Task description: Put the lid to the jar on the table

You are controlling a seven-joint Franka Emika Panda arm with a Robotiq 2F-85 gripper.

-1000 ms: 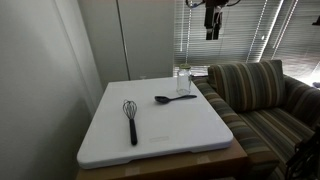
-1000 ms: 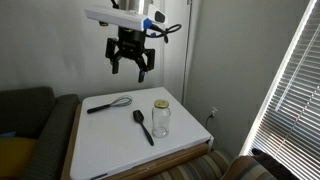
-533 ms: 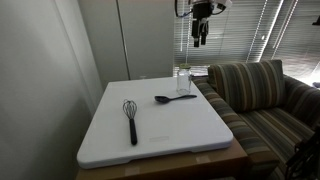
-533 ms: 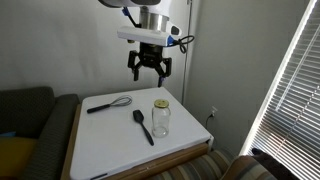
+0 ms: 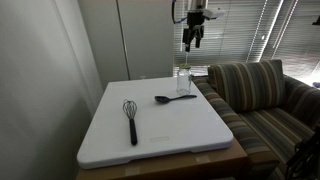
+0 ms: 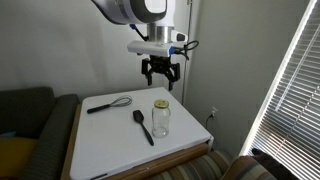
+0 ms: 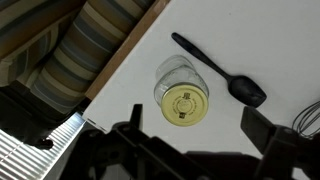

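The clear glass jar has the pale yellowish lid's edge (image 5: 184,69) (image 7: 185,104) on top. My gripper will go down there next and close on it.
The clear glass jar (image 5: 184,82) (image 6: 160,121) stands upright near the far edge of the white table (image 5: 170,135) (image 6: 115,150). The pale yellowish lid (image 6: 160,104) (image 7: 185,103) sits on top of the jar (image 7: 171,72). My gripper (image 5: 192,36) (image 6: 160,76) (image 7: 197,128) hangs open and empty in the air well above the jar, apart from it. In the wrist view the lid lies between the two dark fingers, slightly towards the left one.
A black spoon (image 5: 175,98) (image 6: 144,126) (image 7: 222,72) lies next to the jar. A whisk (image 5: 130,118) (image 6: 108,104) lies farther off on the table. A striped couch (image 5: 262,100) (image 7: 90,45) runs along one table edge. Window blinds (image 6: 290,80) stand nearby.
The gripper has moved sideways through the air to a spot over the jar and come down a little. It has stayed open. Jar, lid, spoon and whisk have not moved.
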